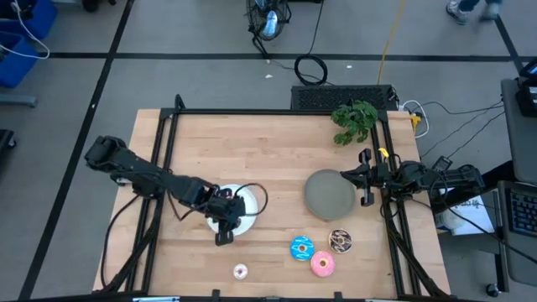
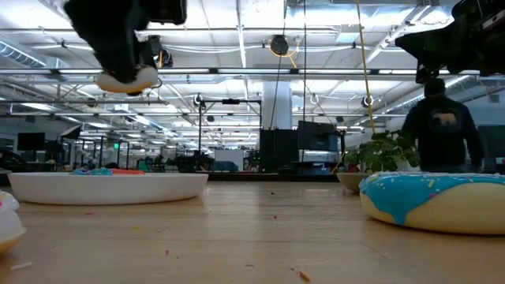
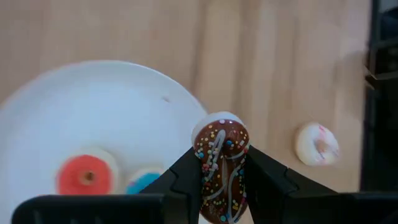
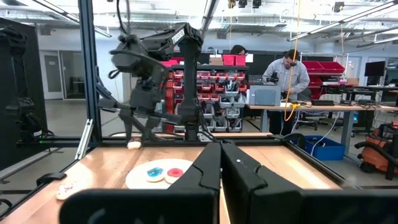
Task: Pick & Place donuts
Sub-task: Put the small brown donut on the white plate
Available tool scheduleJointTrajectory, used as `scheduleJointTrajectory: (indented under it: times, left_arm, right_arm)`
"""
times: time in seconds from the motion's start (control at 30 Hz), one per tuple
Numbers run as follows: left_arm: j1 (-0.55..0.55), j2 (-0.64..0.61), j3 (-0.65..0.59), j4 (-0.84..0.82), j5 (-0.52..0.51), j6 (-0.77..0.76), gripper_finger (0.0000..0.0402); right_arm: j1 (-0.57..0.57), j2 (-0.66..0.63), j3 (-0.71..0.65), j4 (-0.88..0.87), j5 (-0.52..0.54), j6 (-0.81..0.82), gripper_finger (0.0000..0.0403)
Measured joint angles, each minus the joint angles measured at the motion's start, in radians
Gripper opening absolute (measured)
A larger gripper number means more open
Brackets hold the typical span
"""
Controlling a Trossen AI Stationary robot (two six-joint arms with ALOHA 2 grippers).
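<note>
The robot's left gripper should release the tiny brown sprinkled donut on the white plate (image 1: 241,201) (image 3: 86,118) next to the tiny red donut.
My left gripper (image 1: 224,235) hangs over the near rim of the white plate (image 1: 246,201) and is shut on a tiny brown sprinkled donut (image 3: 221,163). On that plate lie a tiny red donut (image 3: 84,176) and a tiny blue donut (image 3: 142,182). A tiny pale pink donut (image 3: 316,144) rests flat on the table beside the plate. Three larger donuts lie near the front edge: blue (image 1: 301,248), brown sprinkled (image 1: 341,242) and pink (image 1: 323,265). My right gripper (image 1: 366,178) waits shut at the table's right edge. My left gripper pinches the tiny brown donut by two opposite sides of its rim (image 3: 204,163), between its two fingers (image 3: 183,180). The fingers slant down from the table's left. The donut lies flat in the hold, icing up, lifted clear above the plate's rim.
A grey plate (image 1: 329,195) sits right of centre, and a green plant (image 1: 354,121) stands at the far right corner. A black frame (image 1: 252,111) borders the table. People show in the room beyond. Bare wood lies between the two plates.
</note>
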Motion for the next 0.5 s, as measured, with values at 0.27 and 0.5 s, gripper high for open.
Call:
scheduleJointTrajectory:
  times: [0.27, 0.5]
  left_arm:
    - [0.162, 0.0, 0.0, -0.002, 0.007, 0.109, 0.0104]
    - [0.239, 0.001, 0.0, -0.002, -0.039, 0.196, 0.0104]
  right_arm:
    - [0.0, 0.0, 0.0, 0.0, 0.0, 0.0, 0.0]
    - [0.0, 0.0, 0.0, -0.003, 0.0, -0.003, 0.0]
